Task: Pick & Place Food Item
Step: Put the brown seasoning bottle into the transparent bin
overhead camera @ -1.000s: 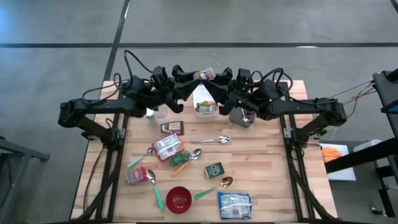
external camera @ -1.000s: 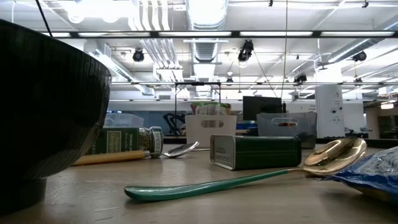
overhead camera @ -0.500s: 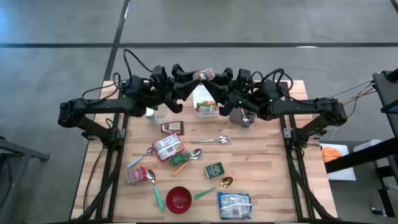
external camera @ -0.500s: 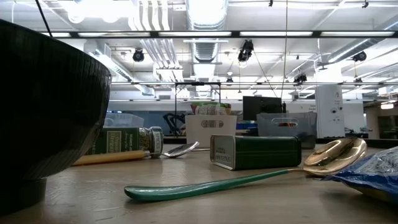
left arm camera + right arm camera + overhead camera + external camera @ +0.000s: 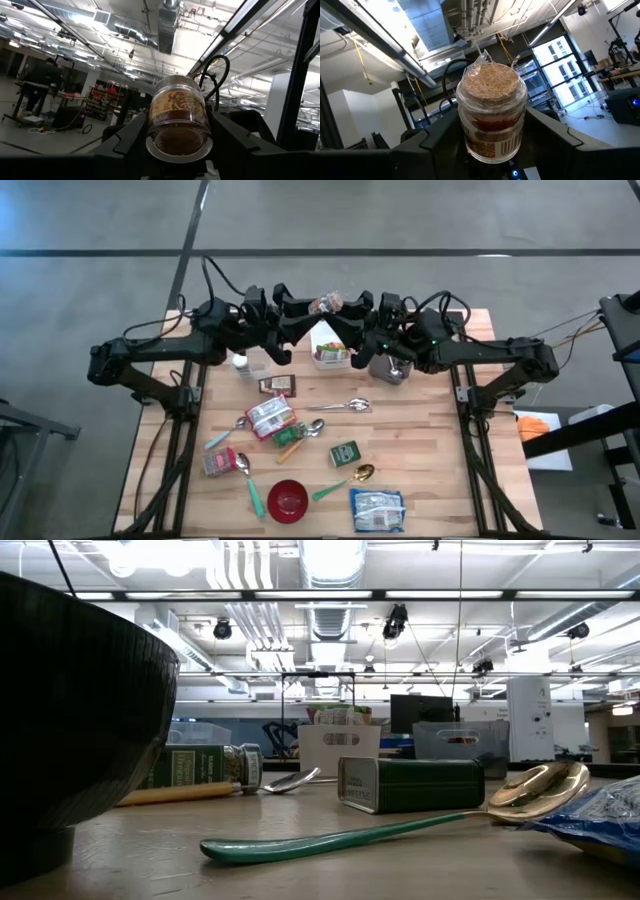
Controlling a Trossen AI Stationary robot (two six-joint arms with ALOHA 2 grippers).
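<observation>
My right gripper will open while my left gripper turns the jar straighter, as its cork lid tips toward my right gripper, and then take its glass's side [image 5: 492, 121].
A small glass jar [image 5: 327, 303] with a cork lid and reddish-brown contents hangs in the air over the table's far edge, lying roughly level between my two grippers. My left gripper [image 5: 313, 307] is shut on it from the left and my right gripper [image 5: 344, 305] from the right. The left wrist view shows the jar's glass base [image 5: 177, 142] end-on. The right wrist view shows its cork lid [image 5: 491, 82] end-on. Neither gripper nor the jar appears in the low view. My left gripper pinches the jar's glass wall near its base [image 5: 150, 131] between its two fingers, coming from the table's left and slanting upward. The jar is lifted clear, its base toward this gripper. My right gripper pinches the jar's wall below the cork lid [image 5: 465, 134] between its two fingers, coming from the table's right and slanting upward. The lid faces this gripper and the jar hangs clear of the table.
Under the jar stands a white container [image 5: 330, 350], with a grey plastic bin [image 5: 390, 367] to its right and a clear bin [image 5: 255, 366] to its left. Nearer lie snack packets, spoons, a green tin [image 5: 345, 452], a red bowl [image 5: 288, 500] and a blue packet [image 5: 377, 508].
My left gripper has tipped and rolled a little in place with the jar still in it. The jar stays lifted between both grippers.
</observation>
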